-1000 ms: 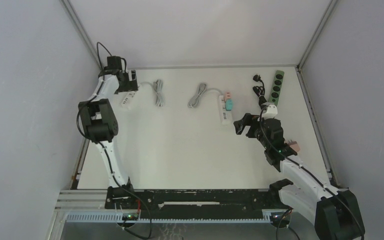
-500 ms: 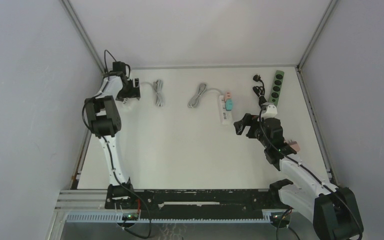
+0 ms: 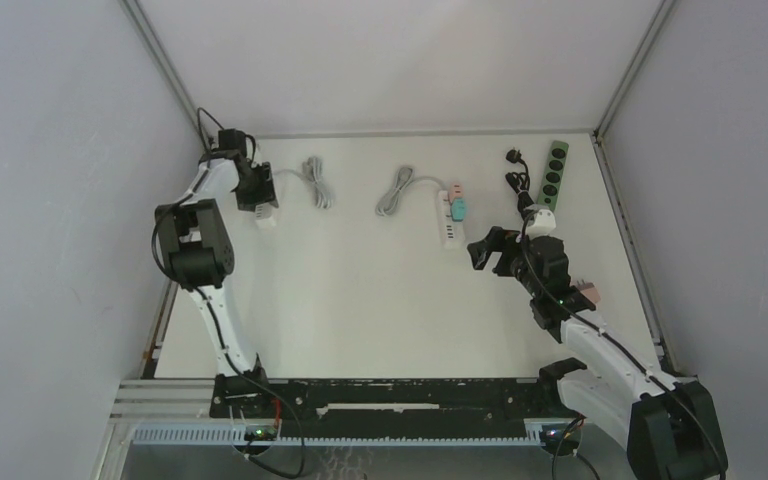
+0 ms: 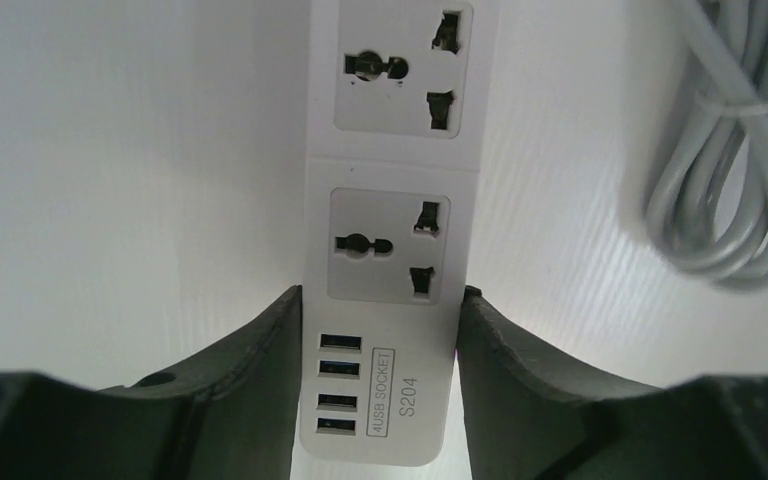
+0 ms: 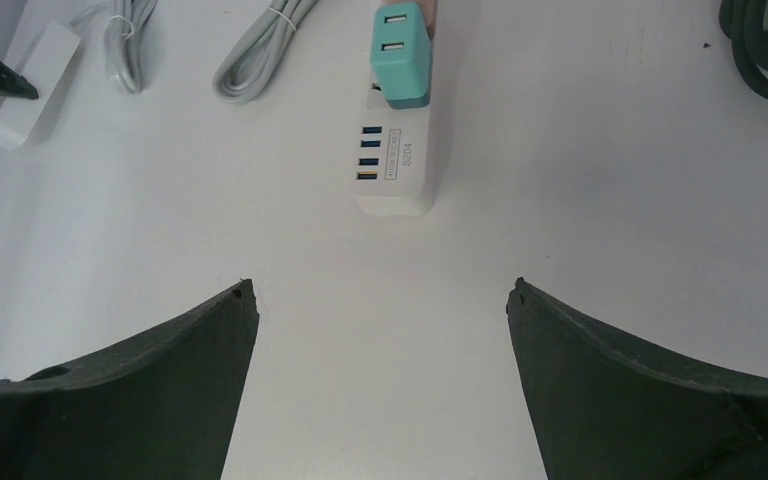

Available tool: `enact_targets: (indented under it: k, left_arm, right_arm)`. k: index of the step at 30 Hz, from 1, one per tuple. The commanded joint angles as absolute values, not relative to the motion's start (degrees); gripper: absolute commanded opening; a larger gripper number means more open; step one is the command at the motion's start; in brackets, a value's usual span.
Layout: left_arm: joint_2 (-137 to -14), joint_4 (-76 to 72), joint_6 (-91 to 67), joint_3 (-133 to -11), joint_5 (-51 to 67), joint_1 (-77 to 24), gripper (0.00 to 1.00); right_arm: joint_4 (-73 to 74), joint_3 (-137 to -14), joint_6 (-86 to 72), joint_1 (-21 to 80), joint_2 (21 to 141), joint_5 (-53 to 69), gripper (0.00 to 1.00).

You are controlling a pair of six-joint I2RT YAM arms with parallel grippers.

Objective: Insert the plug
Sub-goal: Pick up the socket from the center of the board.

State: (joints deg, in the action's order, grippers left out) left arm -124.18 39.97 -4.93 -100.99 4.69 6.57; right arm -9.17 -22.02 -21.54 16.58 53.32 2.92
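The robot's left gripper needs to put the white power strip down between the middle power strip's grey cables and the table's near edge (image 3: 395,305).
A white power strip (image 4: 390,250) with two sockets and several USB ports lies at the far left (image 3: 263,214). My left gripper (image 4: 380,295) straddles its USB end, and both dark fingers press against its sides. A second white strip (image 3: 449,228) lies mid-table with a teal plug adapter (image 5: 400,55) seated in it (image 3: 457,207). My right gripper (image 5: 380,290) hovers open and empty a little short of that strip's USB end (image 5: 395,175), and shows in the top view too (image 3: 487,250). A black plug (image 3: 511,155) lies at the back right.
Bundled grey cables lie beside the left strip (image 4: 730,170) and the middle strip (image 5: 260,55). A green multi-socket strip (image 3: 555,172) with a coiled black cord (image 5: 765,50) sits at the back right. Grey walls enclose the white table (image 3: 360,300).
My left gripper has come down over the left strip's USB end and its jaws have closed in against the sides. The strip has shifted slightly. The right arm has stayed still.
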Motion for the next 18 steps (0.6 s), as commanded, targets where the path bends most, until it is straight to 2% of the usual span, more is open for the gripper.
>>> enact_targets:
  k: [1,9,14,18]
  left_arm:
    - [-112.0,36.32,-10.01,-93.07,5.68,6.65,0.32]
    - [-98.66,37.41,-16.56,-87.84,-4.72,6.63,0.13]
    - [-89.55,35.59,-22.51,-78.05,-8.71,5.64,0.1]
    - [-82.11,32.76,-26.67,-67.24,-10.17,0.97,0.1]
  right_arm:
    - [-9.59,-22.81,-22.01,16.1,51.94,4.78,1.0]
    - [-8.03,-23.11,-22.96,15.82,50.27,6.93,1.0]
    - [-7.06,-23.1,-23.19,15.65,49.16,7.3,1.0]
    - [-6.9,-23.11,-23.5,15.56,48.82,8.2,1.0]
